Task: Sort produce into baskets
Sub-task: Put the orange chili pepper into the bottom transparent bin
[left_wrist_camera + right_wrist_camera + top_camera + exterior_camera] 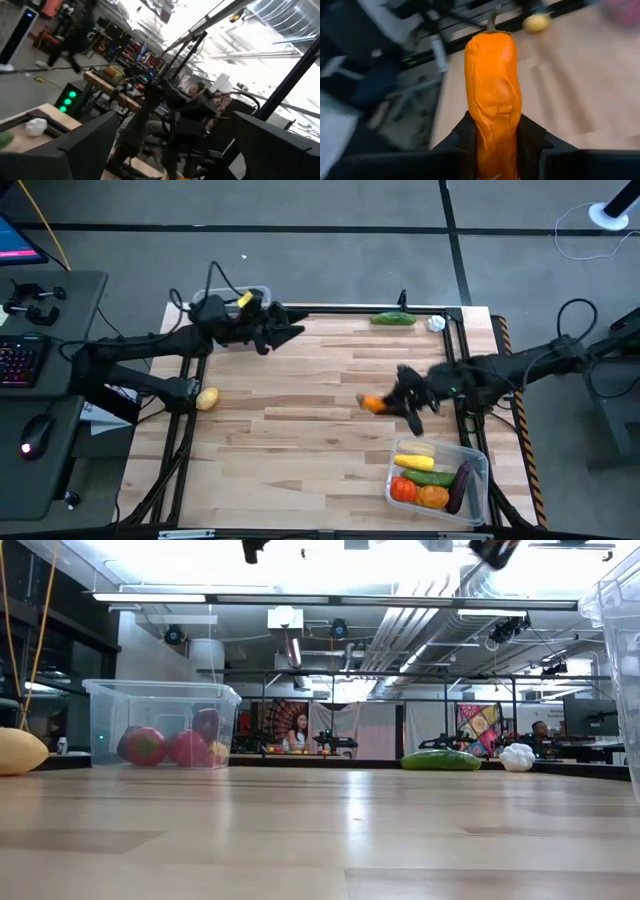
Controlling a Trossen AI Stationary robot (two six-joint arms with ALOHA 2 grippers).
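The orange pepper will lie between the red and round orange pieces (419, 486) in the near basket once the robot's right gripper releases it.
My right gripper (388, 402) is shut on an orange pepper (371, 404) above the middle right of the table. My left gripper (292, 332) is open and empty at the far left, just right of a clear basket (250, 298); the low view shows this basket (160, 725) holding red apples. A second clear basket (478, 498) at the near right holds several pieces of produce. A green cucumber (393, 319) and white garlic (437, 323) lie at the far edge. A yellow piece (207, 398) lies at the left edge. My right gripper pinches the orange pepper's blunt end (492, 142) between its two fingers. The pepper sticks out forward along the fingers, its stem end (492, 22) pointing away toward the table's left. It does not show at table height in the low view, so it is lifted clear.
The table has a black frame rail (350, 308) along its far edge and rails at both sides. Bare wood (290, 440) lies between the two baskets. The near-right basket's wall (622, 650) stands close to the low camera. People sit in the room beyond the table.
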